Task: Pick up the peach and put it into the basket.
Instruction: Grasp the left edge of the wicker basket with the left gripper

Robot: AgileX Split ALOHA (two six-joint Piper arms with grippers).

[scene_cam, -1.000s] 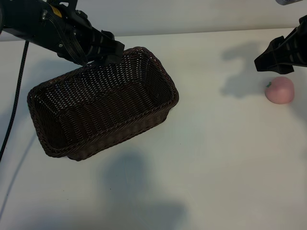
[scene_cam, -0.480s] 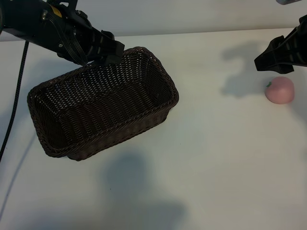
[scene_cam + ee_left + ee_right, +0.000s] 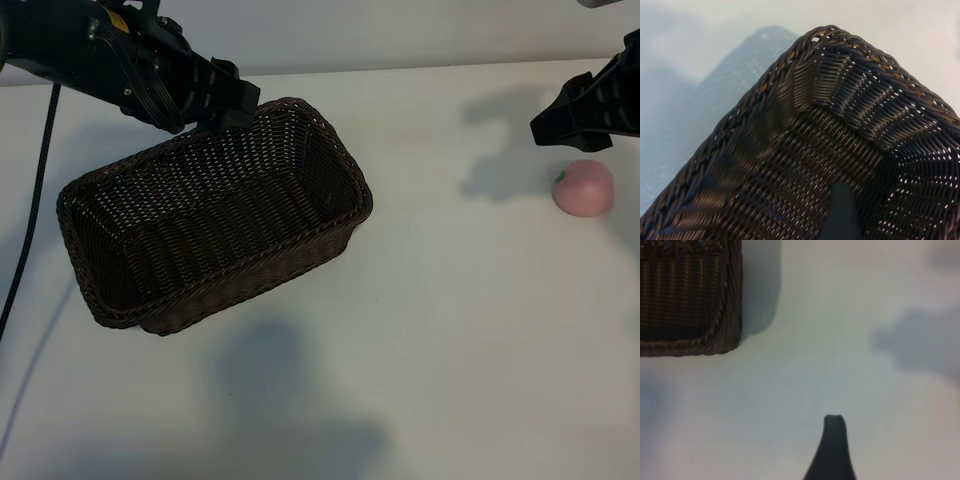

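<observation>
I should next grab the dark-brown wicker basket with my left gripper by the rim of its short side (image 3: 76, 258) farthest from the peach.
The pale-pink peach (image 3: 583, 187) lies on the white table at the far right, well apart from the basket. The dark-brown wicker basket (image 3: 330, 225) sits at the left, nothing inside it. My right gripper (image 3: 562, 127) hovers just behind and above the peach, closed, nothing in it. Its wrist view shows one dark finger (image 3: 834, 440) over bare table and a corner of the basket (image 3: 726, 325); the peach is out of that view. My left gripper (image 3: 233, 102) hangs closed over the basket's far rim. One finger (image 3: 841, 212) shows above the basket's woven inside (image 3: 840, 37).
A black cable (image 3: 35, 200) runs down the table's left side past the basket. Bare white tabletop (image 3: 460, 330) lies between basket and peach and across the whole front. The arms cast dark shadows on it.
The left gripper has stayed over the basket's far rim. Basket, peach and right gripper have stayed put.
</observation>
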